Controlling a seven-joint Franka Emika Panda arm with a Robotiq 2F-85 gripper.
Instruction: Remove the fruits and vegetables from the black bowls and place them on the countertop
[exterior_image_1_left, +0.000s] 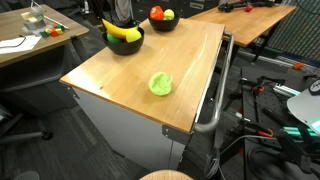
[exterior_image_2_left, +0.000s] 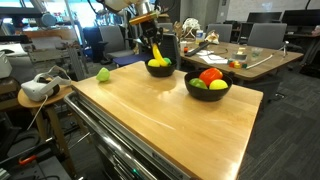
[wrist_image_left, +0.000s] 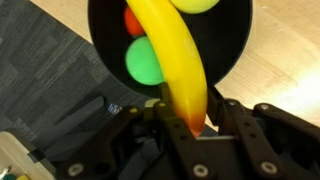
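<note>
Next, my gripper releases the yellow banana on the countertop (exterior_image_1_left: 154, 75) next to the pale green cabbage, on the cabbage's side that faces the bowls.
In the wrist view a yellow banana (wrist_image_left: 172, 50) lies across a black bowl (wrist_image_left: 232, 40), over a bright green ball (wrist_image_left: 143, 62) and a red piece (wrist_image_left: 132, 20). My gripper (wrist_image_left: 192, 108) is shut on the banana's orange-tinted near end. In exterior view 2 the gripper (exterior_image_1_left: 123, 14) (exterior_image_2_left: 154, 45) is above that bowl (exterior_image_1_left: 124, 42) (exterior_image_2_left: 159, 70). The other black bowl (exterior_image_1_left: 162, 22) (exterior_image_2_left: 208, 90) holds red, yellow and green pieces. A pale green cabbage (exterior_image_1_left: 160, 83) (exterior_image_2_left: 103, 74) lies on the light wood countertop (exterior_image_1_left: 140, 65) (exterior_image_2_left: 170, 125).
A metal rail handle (exterior_image_1_left: 216, 95) runs along the countertop's side. Other wooden desks (exterior_image_1_left: 250, 15) (exterior_image_2_left: 255, 58) with clutter and office chairs stand around. A stool with a white headset (exterior_image_2_left: 38, 88) stands beside the cabinet. Cables lie on the floor (exterior_image_1_left: 265, 110).
</note>
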